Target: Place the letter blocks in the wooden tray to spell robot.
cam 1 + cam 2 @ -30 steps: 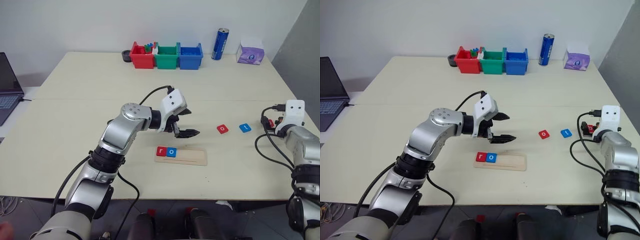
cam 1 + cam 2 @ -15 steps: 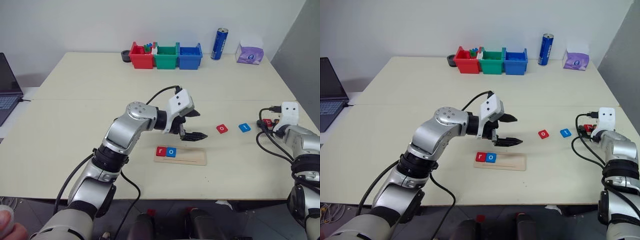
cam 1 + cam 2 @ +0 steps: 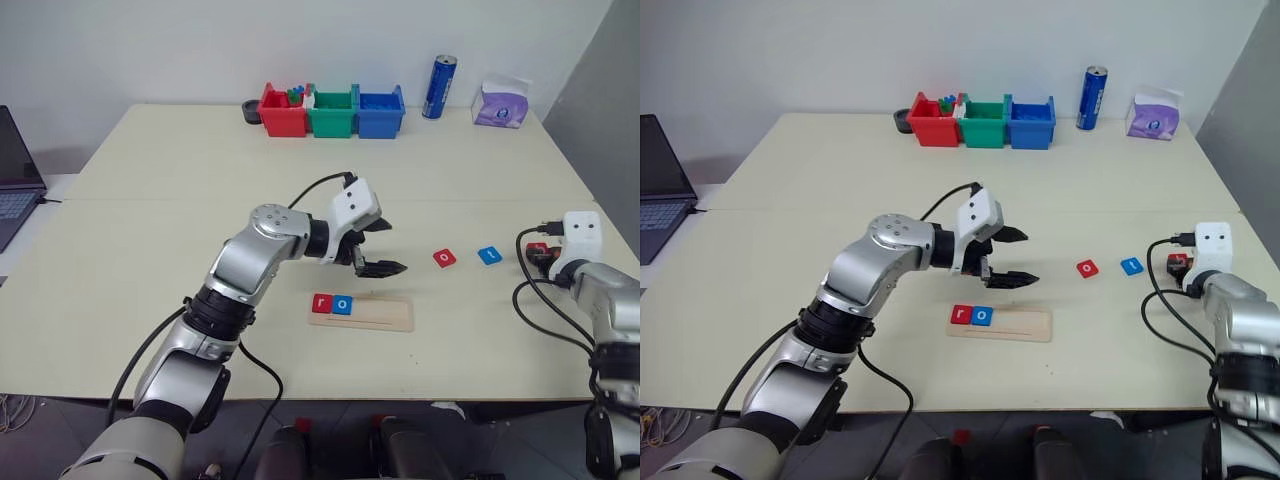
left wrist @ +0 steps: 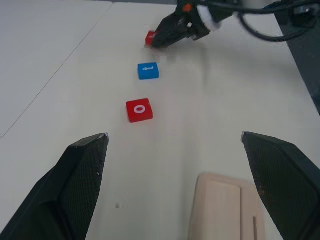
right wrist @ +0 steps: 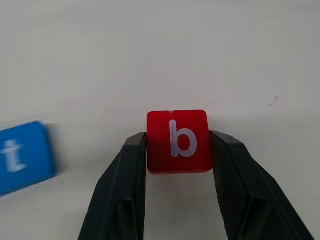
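Note:
I should set down the red "b" block, as my right gripper covers where it must meet the blue "o" block, and grip its top and bottom (image 5: pixel 181 114).
The wooden tray (image 3: pixel 375 315) lies at the table's front middle, with a red "r" block (image 3: pixel 321 302) and a blue "o" block (image 3: pixel 342 304) at its left end. A red "o" block (image 3: pixel 444 258) and a blue "t" block (image 3: pixel 489 255) lie on the table to its right. My left gripper (image 3: pixel 392 248) hovers open and empty just behind the tray. Further right, my right gripper (image 5: pixel 177 136) is shut on the red "b" block (image 5: pixel 177 140), one finger against each side. I cannot tell whether that block is off the table.
Red (image 3: pixel 284 113), green (image 3: pixel 332 115) and blue (image 3: pixel 379 114) bins stand in a row at the table's far edge. Beside them are a blue can (image 3: pixel 442 88) and a purple tissue pack (image 3: pixel 500 108). A laptop (image 3: pixel 15 170) sits off the left side.
My right gripper has closed from wide open onto the red "b" block and drawn back a little toward me. The left gripper swung out slightly and came partway back, still open.

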Available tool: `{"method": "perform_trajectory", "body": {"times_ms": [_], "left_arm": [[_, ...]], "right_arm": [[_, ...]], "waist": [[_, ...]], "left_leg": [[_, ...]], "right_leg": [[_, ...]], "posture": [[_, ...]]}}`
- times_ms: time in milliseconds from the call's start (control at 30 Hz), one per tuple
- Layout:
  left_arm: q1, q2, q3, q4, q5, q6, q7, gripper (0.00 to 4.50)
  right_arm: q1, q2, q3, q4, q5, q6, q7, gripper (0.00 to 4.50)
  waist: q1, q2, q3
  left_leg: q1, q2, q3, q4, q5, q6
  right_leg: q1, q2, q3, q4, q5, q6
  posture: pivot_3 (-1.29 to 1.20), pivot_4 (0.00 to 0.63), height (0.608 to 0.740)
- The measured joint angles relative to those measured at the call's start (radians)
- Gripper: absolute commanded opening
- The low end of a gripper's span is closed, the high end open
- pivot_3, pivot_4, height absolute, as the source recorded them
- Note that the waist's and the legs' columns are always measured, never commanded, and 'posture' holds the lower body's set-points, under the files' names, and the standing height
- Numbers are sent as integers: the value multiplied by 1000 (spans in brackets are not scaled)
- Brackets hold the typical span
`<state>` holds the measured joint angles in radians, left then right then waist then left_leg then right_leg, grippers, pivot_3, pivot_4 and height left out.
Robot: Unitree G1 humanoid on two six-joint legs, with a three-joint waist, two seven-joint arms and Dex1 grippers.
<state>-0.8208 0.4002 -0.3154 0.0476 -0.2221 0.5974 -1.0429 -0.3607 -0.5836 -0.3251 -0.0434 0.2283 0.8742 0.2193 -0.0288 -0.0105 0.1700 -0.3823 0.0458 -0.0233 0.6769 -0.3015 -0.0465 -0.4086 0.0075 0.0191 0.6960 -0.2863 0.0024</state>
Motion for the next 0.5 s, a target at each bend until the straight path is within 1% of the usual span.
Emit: {"method": "perform_trajectory", "body": {"times_ms": [100,133,167,267,367,400,500], "left_arm": [[48,34,1,-13,-6,-38,-39,4500],[68,42,1,-23,-8,-55,-52,4500],[88,50,1,-34,-8,-90,-66,4500],[127,62,1,-56,-10,-188,-107,4500],[146,70,0,-57,-10,-242,-130,4500],[152,75,-2,-57,-9,-257,-142,4500],[173,91,-8,-71,-9,-267,-172,4500]], "right_arm": [[107,97,-37,-312,30,132,-68,1466],[143,148,-37,-406,32,175,-96,1466],[183,198,-25,-487,32,209,-124,1466],[302,313,76,-664,22,276,-200,1466],[391,419,188,-771,5,308,-268,1466],[416,450,213,-788,-8,311,-291,1466],[479,504,281,-809,-44,308,-345,1466]], "waist": [[-3,1,0],[-2,1,0],[-1,1,0],[0,1,-1],[0,1,-1],[0,1,-1],[-1,1,-1]], "left_leg": [[1,0,-1,0,0,0],[1,0,-1,0,0,0],[1,0,-1,0,0,0],[1,0,-1,1,0,0],[0,-1,0,1,0,0],[0,-1,0,1,0,0],[0,-1,-1,1,0,0]], "right_leg": [[0,1,0,1,0,0],[0,1,-1,2,0,0],[0,1,-1,2,0,0],[0,0,-1,2,0,0],[0,0,-1,1,-1,1],[0,0,-1,1,-3,4],[0,0,-1,1,-3,5]], "posture": [[0,150,740],[0,150,740],[0,150,740],[0,150,740],[0,150,740],[0,150,740],[0,150,740]]}}
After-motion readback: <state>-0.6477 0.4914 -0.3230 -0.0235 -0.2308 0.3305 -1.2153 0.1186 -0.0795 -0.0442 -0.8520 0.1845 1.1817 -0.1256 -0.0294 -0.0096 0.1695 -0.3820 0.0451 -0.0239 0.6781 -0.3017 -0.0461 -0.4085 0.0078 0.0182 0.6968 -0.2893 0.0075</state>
